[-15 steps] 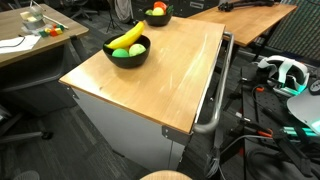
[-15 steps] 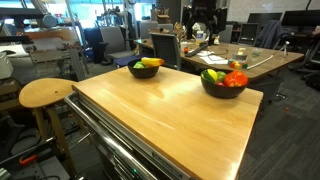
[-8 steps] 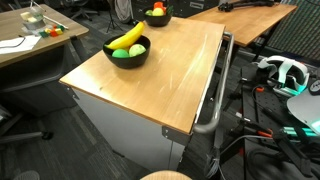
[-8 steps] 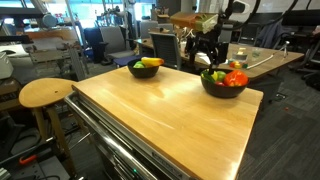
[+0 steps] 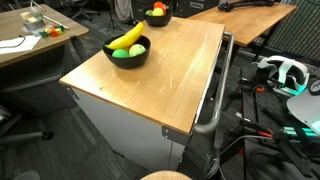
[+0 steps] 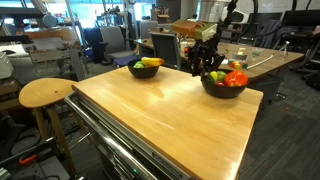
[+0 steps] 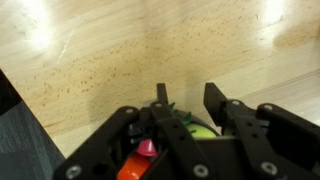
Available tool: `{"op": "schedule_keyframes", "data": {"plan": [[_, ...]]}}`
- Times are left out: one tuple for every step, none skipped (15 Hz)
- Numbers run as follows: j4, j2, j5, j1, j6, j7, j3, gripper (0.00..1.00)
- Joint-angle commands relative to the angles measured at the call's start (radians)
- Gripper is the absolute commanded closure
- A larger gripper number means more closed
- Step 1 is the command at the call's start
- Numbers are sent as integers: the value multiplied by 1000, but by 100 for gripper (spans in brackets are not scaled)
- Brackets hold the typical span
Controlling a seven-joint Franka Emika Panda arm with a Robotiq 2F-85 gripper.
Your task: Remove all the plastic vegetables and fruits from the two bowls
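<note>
I can see my gripper's fingers reach past the green leafy piece toward the bowl's rim, so next I shift inward and pinch the leaves [image 7: 184, 117] between both fingers.
Two black bowls stand on the wooden table [image 6: 170, 115]. In an exterior view my gripper [image 6: 208, 68] hangs at the left rim of the wider bowl [image 6: 225, 92], which holds a red tomato [image 6: 236, 78] and green pieces. The wrist view shows my gripper [image 7: 187, 92] with its jaws partly drawn in and reaching past a green leafy piece [image 7: 197, 130]; pink [image 7: 146, 148] and orange [image 7: 130, 170] pieces lie beside it. The other bowl [image 6: 146, 71] [image 5: 127, 57] holds a yellow banana [image 5: 126, 38] and a bright green ball [image 5: 136, 49]. The tomato bowl [image 5: 157, 18] sits at the far table end; the gripper is there.
A round wooden stool [image 6: 45, 93] stands by the table's corner. A metal handle bar [image 5: 215, 90] runs along one table side. A cluttered desk [image 6: 250, 58] lies behind the tomato bowl. A headset [image 5: 280, 72] and cables lie on a black rack beside the table.
The arm has come down from the background to the tomato bowl's rim. Its jaws have narrowed from wide open, but the green piece isn't between them.
</note>
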Motion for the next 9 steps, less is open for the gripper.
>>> {"op": "schedule_keyframes", "data": {"plan": [[36,12,-10,-16,10,20,15,86],[43,14,-15,-16,6,27,12,94],[48,16,-20,-17,2,31,9,51],[54,19,-28,-17,-2,37,6,56],[60,23,-31,-20,-1,43,4,55],[67,27,-33,-22,-2,49,3,48],[73,31,-35,-25,-4,55,3,41],[81,36,-31,-29,-6,58,4,34],[87,41,-28,-32,-6,60,6,25]]}}
